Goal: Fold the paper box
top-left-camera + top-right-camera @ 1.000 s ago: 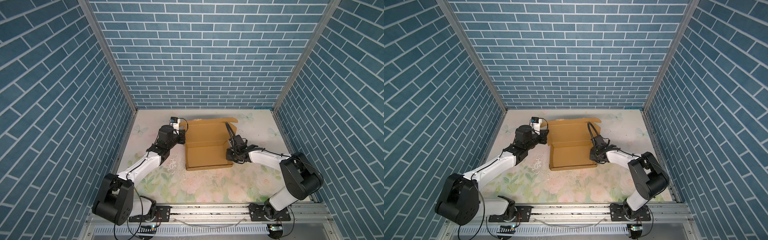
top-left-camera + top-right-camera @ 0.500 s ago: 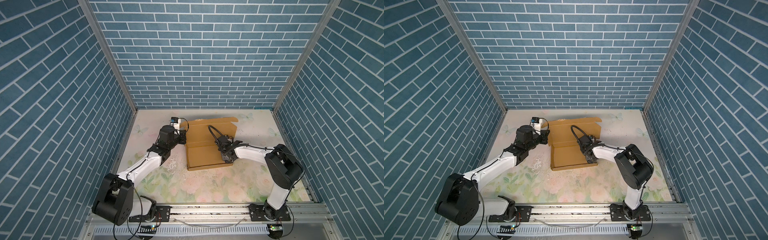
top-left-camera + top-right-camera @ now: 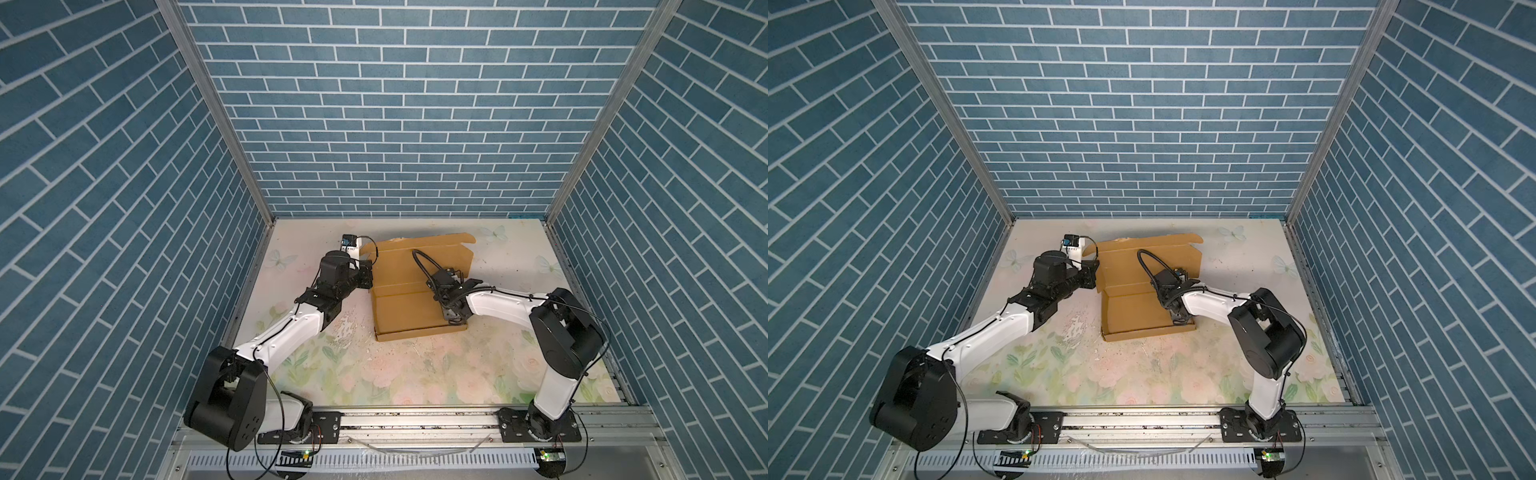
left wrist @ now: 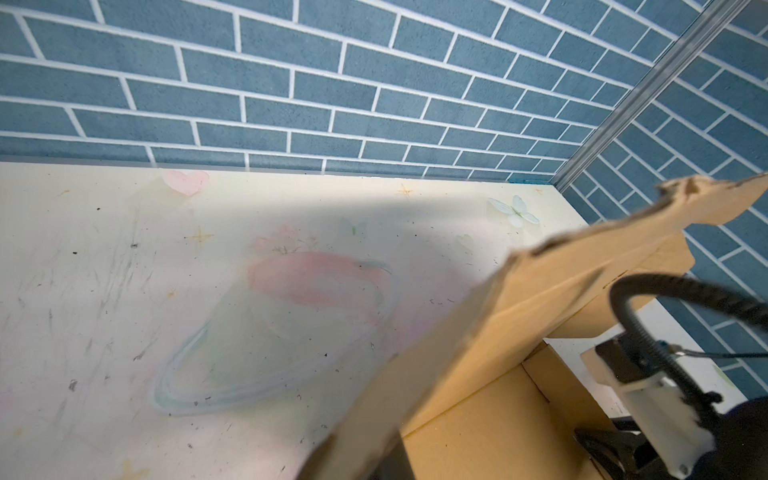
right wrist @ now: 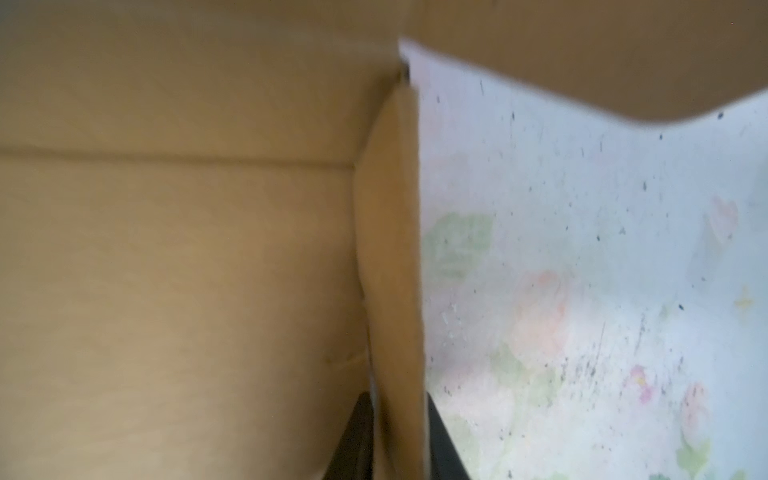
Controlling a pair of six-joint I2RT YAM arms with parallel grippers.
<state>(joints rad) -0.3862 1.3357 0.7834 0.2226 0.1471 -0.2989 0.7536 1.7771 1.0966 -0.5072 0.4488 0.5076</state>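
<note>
The lid's end flap stands free while the robot's right gripper pinches the side, so that gripper should open and take that end flap point(image 3: 466, 259) before it folds.
The paper box point(image 3: 405, 309) point(image 3: 1136, 309) is tan cardboard, a shallow tray on the table with its lid point(image 3: 419, 253) standing up at the back. My left gripper point(image 3: 366, 277) point(image 3: 1091, 276) is shut on the box's left edge at the lid fold. In the left wrist view the blurred flap point(image 4: 436, 357) runs down into that gripper point(image 4: 374, 471). My right gripper point(image 3: 454, 322) point(image 3: 1178, 320) sits on the right wall near the front corner. In the right wrist view the wall point(image 5: 392, 291) fills the gap between the black fingers point(image 5: 357, 440) of that gripper point(image 5: 399, 444).
A floral mat point(image 3: 415, 374) covers the table, with a scuffed white patch point(image 3: 345, 328) left of the box. Blue brick walls point(image 3: 395, 124) enclose three sides. A metal rail point(image 3: 415, 419) with both arm bases runs along the front. The right arm's cable point(image 3: 422, 264) loops over the box.
The right arm's elbow has swung in toward the box and its gripper has turned along the right wall toward the front corner. The left arm and the box have stayed put.
</note>
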